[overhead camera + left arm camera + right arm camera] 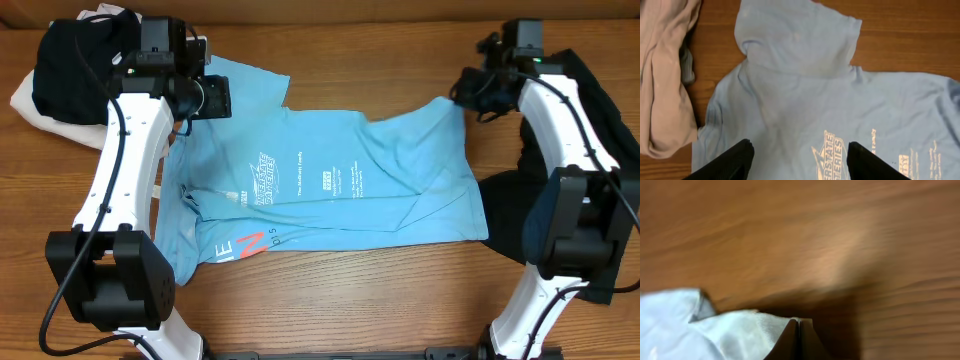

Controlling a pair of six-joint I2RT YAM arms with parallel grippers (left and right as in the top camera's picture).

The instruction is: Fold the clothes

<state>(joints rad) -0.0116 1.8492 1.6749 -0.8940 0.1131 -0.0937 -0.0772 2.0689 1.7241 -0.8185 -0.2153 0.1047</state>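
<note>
I move my left gripper to the light blue T-shirt next and close it on its sleeve's base [246,110] [801,75], where the sleeve meets the printed body.
A light blue T-shirt [330,185] with white print lies partly folded across the table's middle. My left gripper [205,97] is open above the shirt's upper left, near the sleeve; the left wrist view shows its fingers [797,162] spread over the printed cloth [805,100]. My right gripper [470,92] is shut on the shirt's upper right corner and holds it raised. In the right wrist view the shut fingers [799,330] pinch the pale blue fabric edge [735,330] above the wood.
A black garment on a white one [60,70] is piled at the back left; the pale cloth [662,75] shows in the left wrist view. A dark garment [510,215] lies at the right under the right arm. Wooden table [380,60].
</note>
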